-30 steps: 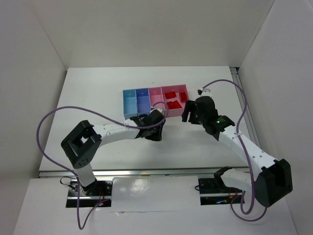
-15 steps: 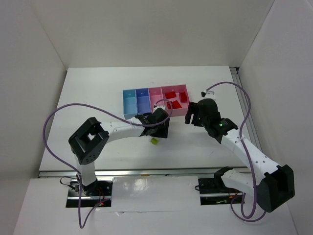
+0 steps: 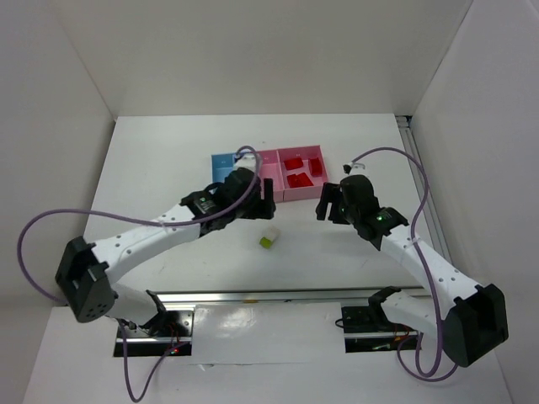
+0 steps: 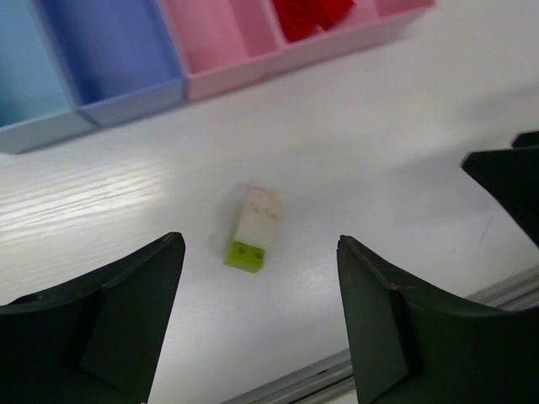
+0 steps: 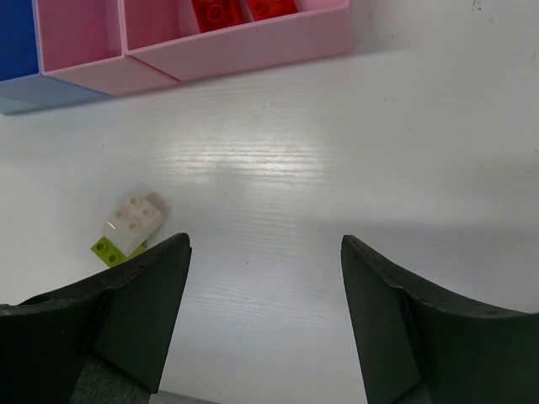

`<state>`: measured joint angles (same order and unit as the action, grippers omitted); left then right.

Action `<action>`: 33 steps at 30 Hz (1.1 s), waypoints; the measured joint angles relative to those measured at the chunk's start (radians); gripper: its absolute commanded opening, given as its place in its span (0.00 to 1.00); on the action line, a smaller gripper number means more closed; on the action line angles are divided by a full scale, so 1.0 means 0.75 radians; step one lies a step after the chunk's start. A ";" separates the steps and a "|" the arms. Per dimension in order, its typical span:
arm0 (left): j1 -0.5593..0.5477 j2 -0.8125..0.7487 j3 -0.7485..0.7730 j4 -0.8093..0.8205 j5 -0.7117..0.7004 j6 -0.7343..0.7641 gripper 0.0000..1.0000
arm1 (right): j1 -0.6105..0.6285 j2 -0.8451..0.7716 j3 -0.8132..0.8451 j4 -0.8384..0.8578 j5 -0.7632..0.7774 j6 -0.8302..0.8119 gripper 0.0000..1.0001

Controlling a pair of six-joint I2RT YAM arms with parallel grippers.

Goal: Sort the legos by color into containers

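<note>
My right gripper grips the sides of the pale peach lego (image 3: 271, 232) (image 5: 133, 224) next, so that the yellow-green lego is left sticking out from between its fingers.
A yellow-green lego (image 3: 266, 242) with a pale peach lego (image 4: 258, 215) stuck to it lies on the table in front of the containers (image 3: 290, 197). In the left wrist view the yellow-green end (image 4: 245, 255) points toward the camera. My left gripper (image 4: 257, 248) hovers open above this pair, holding nothing; it (image 3: 261, 204) sits near the bins' front edge. My right gripper (image 5: 265, 248) is open and empty, with the pale lego (image 5: 135, 220) to its left. Red legos (image 3: 298, 178) lie in the wider pink bin.
The joined bins run light blue (image 4: 29, 80), darker blue (image 4: 114, 55), pink (image 4: 223, 42), then wider pink (image 5: 244, 50). My left arm covers part of the blue bins from above. The table's near edge (image 4: 354, 370) with a metal rail lies close in front of the lego.
My left gripper went from shut to open, leaving the joined lego pair on the table, and drew back up toward the bins. The right gripper shifted only slightly.
</note>
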<state>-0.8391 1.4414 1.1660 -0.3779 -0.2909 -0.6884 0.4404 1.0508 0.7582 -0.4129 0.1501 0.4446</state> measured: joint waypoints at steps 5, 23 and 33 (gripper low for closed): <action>0.126 -0.193 -0.167 -0.090 -0.069 -0.063 0.81 | 0.111 0.046 0.000 0.023 0.001 0.080 0.79; 0.240 -0.491 -0.466 -0.152 0.008 -0.135 0.81 | 0.631 0.775 0.234 0.260 0.235 0.739 0.79; 0.243 -0.484 -0.467 -0.143 0.037 -0.134 0.81 | 0.640 0.925 0.344 0.238 0.357 0.751 0.68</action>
<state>-0.6567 1.0782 0.8154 -0.4854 -0.2630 -0.7887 0.9203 1.7443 1.0161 -0.2348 0.4175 1.0080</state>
